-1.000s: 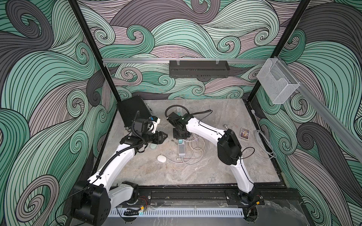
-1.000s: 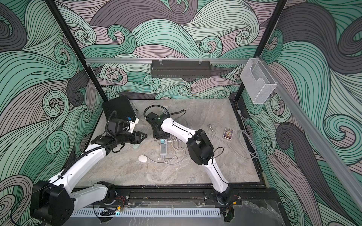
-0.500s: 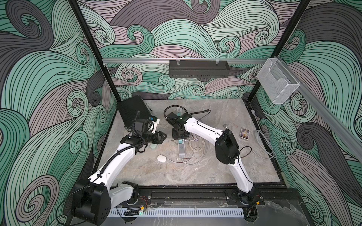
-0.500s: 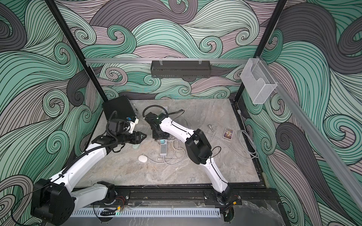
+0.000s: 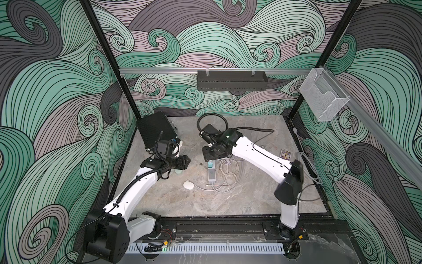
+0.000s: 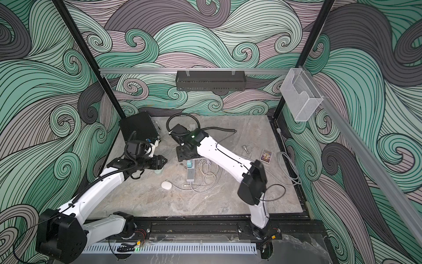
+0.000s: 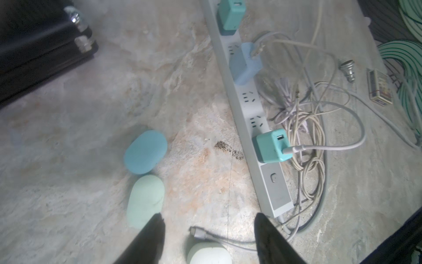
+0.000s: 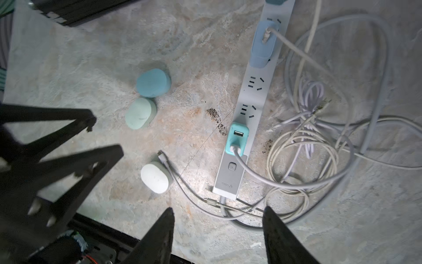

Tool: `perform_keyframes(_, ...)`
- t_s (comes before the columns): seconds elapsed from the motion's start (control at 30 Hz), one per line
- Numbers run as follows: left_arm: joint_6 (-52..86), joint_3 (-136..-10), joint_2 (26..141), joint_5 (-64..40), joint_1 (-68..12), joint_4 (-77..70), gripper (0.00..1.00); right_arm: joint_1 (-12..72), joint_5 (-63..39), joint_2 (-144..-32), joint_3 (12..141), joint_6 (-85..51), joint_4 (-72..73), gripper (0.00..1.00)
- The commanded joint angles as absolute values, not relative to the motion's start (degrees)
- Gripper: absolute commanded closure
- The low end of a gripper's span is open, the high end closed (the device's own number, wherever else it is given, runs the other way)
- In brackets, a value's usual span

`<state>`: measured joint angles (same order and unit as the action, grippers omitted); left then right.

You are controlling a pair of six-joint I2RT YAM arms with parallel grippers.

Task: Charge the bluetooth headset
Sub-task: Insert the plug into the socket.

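The sides of the white case [image 5: 188, 185] [image 7: 210, 254], the one lying beside the grey charging cable's loose connector, will be gripped by my left gripper as it closes.
Three small rounded headset cases lie on the stone table: white [image 5: 188, 185] [image 8: 155, 177], pale green [image 8: 139, 113] and blue [image 8: 153, 82]. A grey charging cable runs from the teal charger [image 8: 237, 139] on the white power strip [image 8: 253, 98], and its loose connector [image 8: 162, 157] [image 7: 198, 232] lies beside the white case [image 7: 209, 253]. My left gripper [image 5: 186, 161] [image 7: 209, 219] hangs open above the pale green case [image 7: 145, 201], holding nothing. My right gripper [image 5: 211, 157] [image 8: 218, 210] stands open over the strip's near half, empty.
A black box [image 5: 156, 131] leans at the back left. A tangle of white cables [image 5: 229, 173] lies right of the strip. A small card box [image 5: 285, 154] and a metal knob [image 6: 245, 148] sit further right. A black hose [image 5: 212, 118] loops behind the right wrist.
My right gripper's jaws have spread wider. The left gripper has opened slightly and shifted very little.
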<state>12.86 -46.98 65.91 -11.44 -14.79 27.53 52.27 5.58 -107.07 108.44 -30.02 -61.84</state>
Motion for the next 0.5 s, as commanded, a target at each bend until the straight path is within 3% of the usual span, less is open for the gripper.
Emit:
perform_keyframes(0.0, 20.28, -51.82, 66.66, -6.08, -14.85, 37.03, 0.4, 51.94, 2.61, -100.94, 101.5, -21.52, -60.52, 0.4)
perform_keyframes(0.27, 38.11, -58.16, 69.55, -10.17, -14.85, 57.54, 0.43, 51.79, -2.74, -87.33, 83.82, -16.49, -59.59, 0.43)
perform_keyframes(0.47, 51.28, -53.91, 67.18, -17.05, -14.83, 59.85, 0.44, 51.29, -10.13, -80.34, 71.93, -14.12, -54.08, 0.48)
